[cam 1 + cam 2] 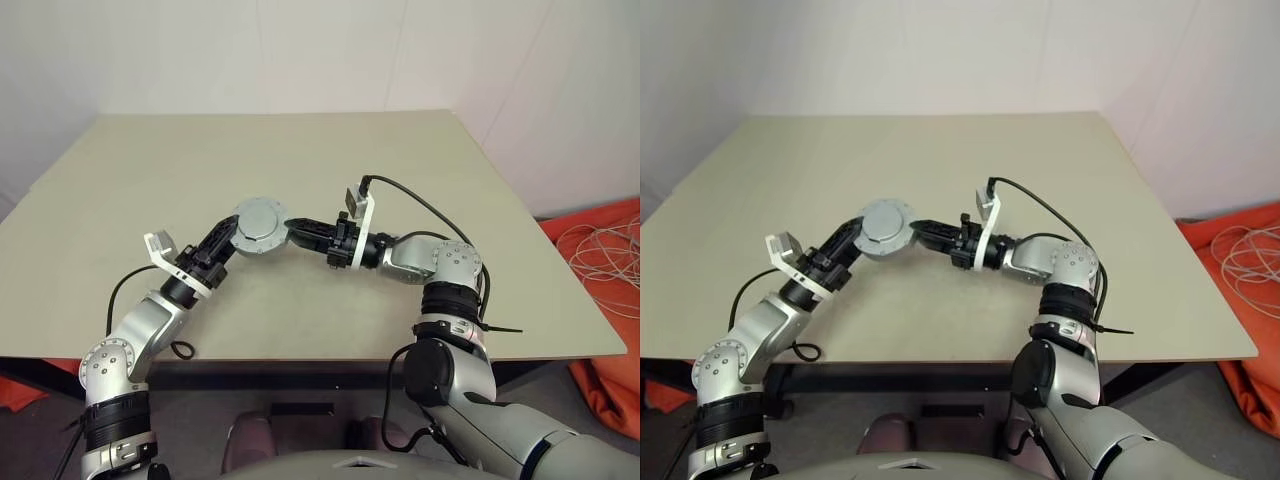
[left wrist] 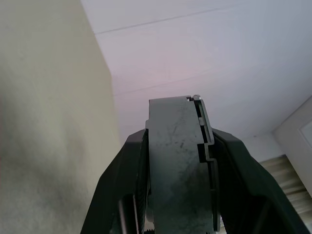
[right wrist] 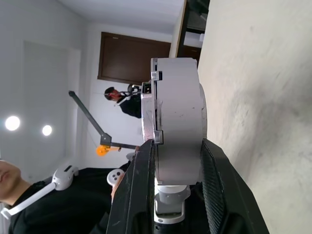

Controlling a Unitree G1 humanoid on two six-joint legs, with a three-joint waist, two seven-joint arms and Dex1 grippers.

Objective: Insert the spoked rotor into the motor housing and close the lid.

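My left gripper sets the motor housing on the bare table (image 1: 134, 244) next, on the left side, and will let go.
The motor housing (image 1: 260, 228), a short round grey cup, hangs a little above the middle of the table (image 1: 300, 150). It is held between both grippers. My left gripper (image 1: 237, 236) is shut on its left edge, and in the left wrist view its fingers (image 2: 122, 170) clamp the housing (image 2: 175, 161) edge-on. My right gripper (image 1: 294, 228) is shut on the opposite edge, gripping the housing (image 3: 178, 107) across its thickness. The lid (image 3: 147, 107) sits as a thin plate flush against the housing face turned away from the table, its seam (image 2: 204, 136) visible. The spoked rotor is hidden.
The beige table has its front edge (image 1: 330, 355) close to me and white walls behind. Orange cloth and coiled white cable (image 1: 605, 260) lie on the floor at the right. A person (image 3: 29, 195) shows in the right wrist view.
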